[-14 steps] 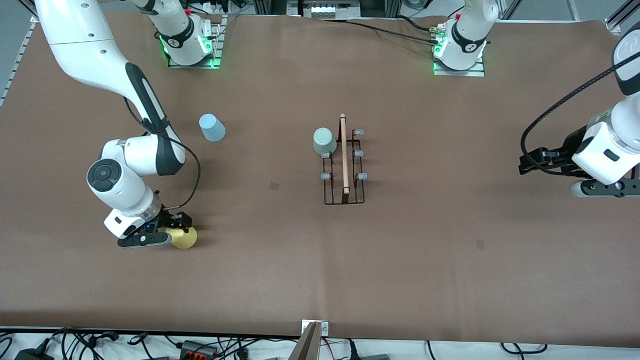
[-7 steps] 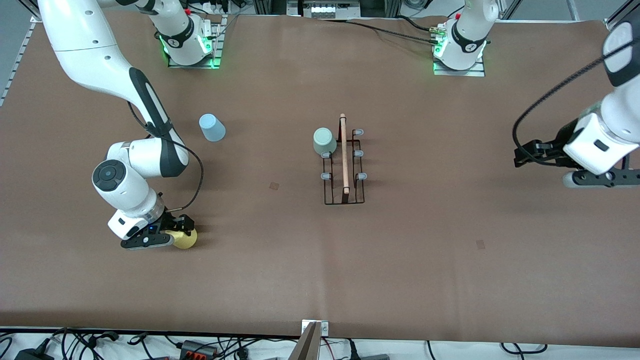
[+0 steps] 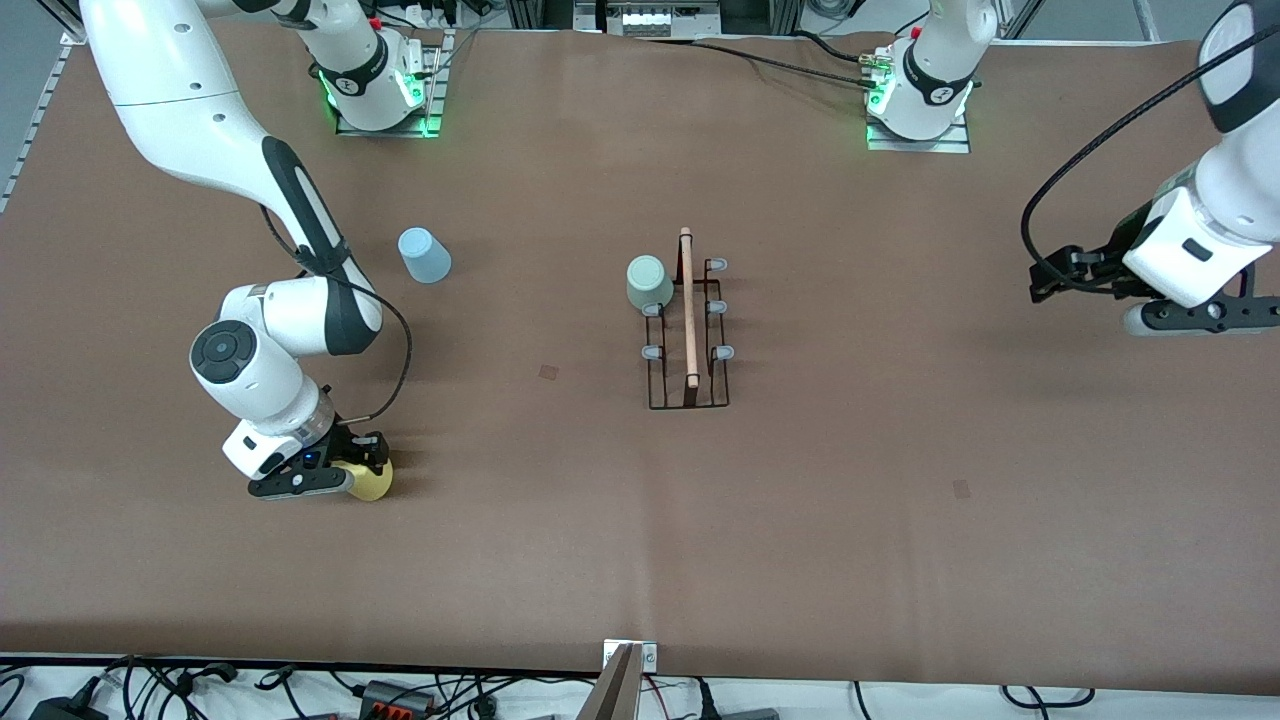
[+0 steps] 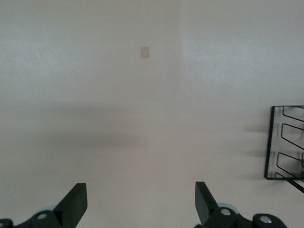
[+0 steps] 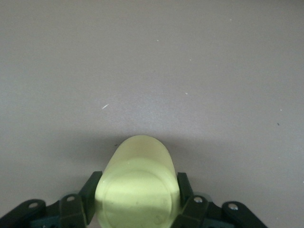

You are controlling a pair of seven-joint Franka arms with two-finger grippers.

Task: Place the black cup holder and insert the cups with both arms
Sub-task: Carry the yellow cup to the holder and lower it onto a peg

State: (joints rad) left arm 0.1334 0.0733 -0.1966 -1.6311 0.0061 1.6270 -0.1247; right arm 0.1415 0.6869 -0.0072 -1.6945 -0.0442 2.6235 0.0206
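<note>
My right gripper has the yellow cup to place. It will put the cup on the holder's front peg in the grey-green cup's row (image 3: 654,360).
The black cup holder (image 3: 688,330) stands mid-table with its wooden rod on top; its wire edge shows in the left wrist view (image 4: 269,142). A grey-green cup (image 3: 648,282) sits upside down on the holder's peg farthest from the front camera. The light blue cup (image 3: 424,255) stands upside down toward the right arm's end. The yellow cup (image 3: 372,482) (image 5: 137,185) rests on the table nearer the front camera, and my right gripper (image 3: 345,478) (image 5: 137,199) is shut on its sides. My left gripper (image 3: 1205,318) (image 4: 141,204) hangs open over bare table at the left arm's end.
Brown paper covers the table (image 3: 850,500). Both arm bases (image 3: 380,90) (image 3: 920,100) stand along the edge farthest from the front camera. Cables and a small clamp (image 3: 628,665) lie along the nearest edge.
My right gripper has shut on the yellow cup. The left arm has drifted away from the front camera, its gripper still open.
</note>
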